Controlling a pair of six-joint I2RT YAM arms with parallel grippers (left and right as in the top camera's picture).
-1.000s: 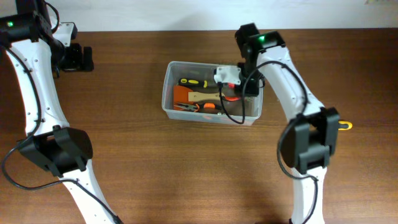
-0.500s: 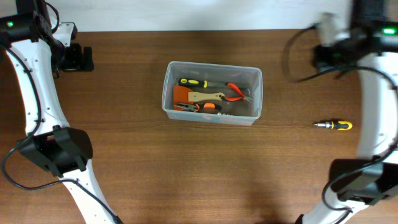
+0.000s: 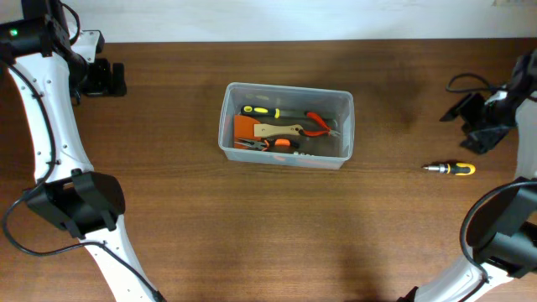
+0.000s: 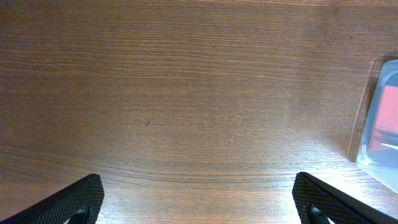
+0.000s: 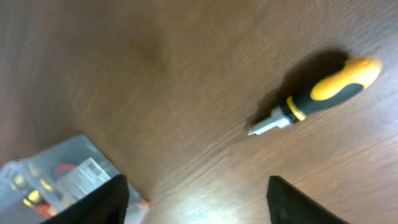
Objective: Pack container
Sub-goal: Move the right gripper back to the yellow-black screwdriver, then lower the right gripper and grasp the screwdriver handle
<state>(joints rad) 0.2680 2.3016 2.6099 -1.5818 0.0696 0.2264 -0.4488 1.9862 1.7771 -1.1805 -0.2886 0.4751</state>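
The handle's black front (image 3: 450, 169) (image 5: 305, 103), beside the metal end, of the yellow-and-black screwdriver lying on the wood will be gripped by my right gripper.
The clear container (image 3: 286, 159) stands mid-table and holds a yellow-and-black screwdriver (image 3: 258, 111), red-handled pliers (image 3: 319, 124), an orange scraper (image 3: 245, 128) and other tools. Another yellow-and-black screwdriver (image 3: 450, 169) lies on the wood far to its right. My right gripper (image 3: 471, 124) hovers just above and behind that screwdriver (image 5: 317, 96), open and empty (image 5: 199, 205); the container (image 5: 50, 180) shows blurred at the lower left of its view. My left gripper (image 3: 107, 78) sits at the far back left, wide open over bare wood (image 4: 199, 208), with the container's rim (image 4: 376, 118) at the right edge.
The table's back edge meets a white wall just behind the left gripper. Both arms' white links and black joints (image 3: 80, 205) reach in from the front at each side. A black cable (image 3: 470, 80) loops near the right gripper.
My right gripper left the container, swung far right and opened; the red pliers now lie in the container. The left arm has not moved.
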